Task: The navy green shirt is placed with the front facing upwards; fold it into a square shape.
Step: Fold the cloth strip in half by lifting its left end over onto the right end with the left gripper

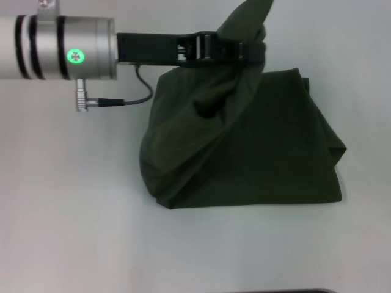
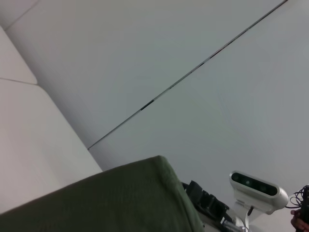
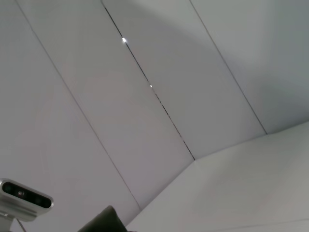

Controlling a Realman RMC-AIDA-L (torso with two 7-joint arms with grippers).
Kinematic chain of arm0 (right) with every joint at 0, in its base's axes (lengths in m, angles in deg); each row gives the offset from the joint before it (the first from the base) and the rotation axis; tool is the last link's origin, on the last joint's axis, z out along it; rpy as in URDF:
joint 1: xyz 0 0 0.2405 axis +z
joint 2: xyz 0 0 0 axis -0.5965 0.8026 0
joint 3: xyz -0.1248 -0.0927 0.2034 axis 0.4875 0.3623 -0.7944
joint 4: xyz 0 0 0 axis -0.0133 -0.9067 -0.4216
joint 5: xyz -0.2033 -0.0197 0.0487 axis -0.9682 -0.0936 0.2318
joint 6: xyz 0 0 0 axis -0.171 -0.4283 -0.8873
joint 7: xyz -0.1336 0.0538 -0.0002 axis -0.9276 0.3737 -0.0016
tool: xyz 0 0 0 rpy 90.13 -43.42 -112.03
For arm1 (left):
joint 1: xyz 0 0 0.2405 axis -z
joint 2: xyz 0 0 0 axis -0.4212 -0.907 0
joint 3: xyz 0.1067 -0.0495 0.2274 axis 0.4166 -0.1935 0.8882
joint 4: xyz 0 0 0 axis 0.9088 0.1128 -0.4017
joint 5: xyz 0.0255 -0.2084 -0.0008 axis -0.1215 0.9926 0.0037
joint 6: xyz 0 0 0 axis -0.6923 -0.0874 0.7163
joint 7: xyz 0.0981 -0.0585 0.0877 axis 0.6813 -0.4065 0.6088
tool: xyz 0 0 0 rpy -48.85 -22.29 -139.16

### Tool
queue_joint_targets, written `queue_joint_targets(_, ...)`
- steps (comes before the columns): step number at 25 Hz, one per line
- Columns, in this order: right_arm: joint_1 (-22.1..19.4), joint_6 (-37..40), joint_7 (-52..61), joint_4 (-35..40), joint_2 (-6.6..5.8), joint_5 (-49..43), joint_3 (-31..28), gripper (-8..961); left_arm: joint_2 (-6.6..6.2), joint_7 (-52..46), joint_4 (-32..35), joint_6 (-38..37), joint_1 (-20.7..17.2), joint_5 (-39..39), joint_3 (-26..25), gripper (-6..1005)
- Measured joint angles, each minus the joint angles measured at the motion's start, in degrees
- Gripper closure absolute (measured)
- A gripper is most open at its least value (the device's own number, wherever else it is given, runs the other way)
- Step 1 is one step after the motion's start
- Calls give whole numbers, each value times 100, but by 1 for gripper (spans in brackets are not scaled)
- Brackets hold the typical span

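Observation:
Next, my left gripper lets go of the lifted part of the shirt over the flat layer of the pile [image 1: 247, 133].
The dark olive-green shirt [image 1: 256, 152] lies partly folded on the white table [image 1: 73, 213] right of the middle in the head view. No lettering shows. My left arm reaches in from the left and its gripper [image 1: 253, 52] is shut on a bunched part of the shirt, holding it lifted above the far left of the pile. A fold of the lifted cloth hangs down to the pile's near left. The left wrist view shows a green cloth edge [image 2: 120, 198] against wall panels. My right gripper is out of the head view; a dark cloth tip [image 3: 104, 221] shows in the right wrist view.
Bare white table surrounds the shirt on the left and front. A cable [image 1: 137, 91] loops from the left arm's wrist. A white camera unit [image 2: 256, 191] on a stand shows in the left wrist view and also in the right wrist view [image 3: 24, 198].

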Motion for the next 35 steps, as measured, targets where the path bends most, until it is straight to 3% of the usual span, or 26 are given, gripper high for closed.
queue_joint_targets(8, -85, 101, 24, 15, -28, -3, -11, 247, 16, 285, -515, 547, 22, 574, 469, 925)
queue_joint_targets(22, 38, 151, 28, 24, 9, -12, 57, 246, 30, 677, -961, 1282, 55, 1037, 485, 904)
queue_joint_targets(35, 93, 153, 52, 24, 10, -12, 67, 246, 34, 1104, -1440, 1358, 165, 1420, 493, 886)
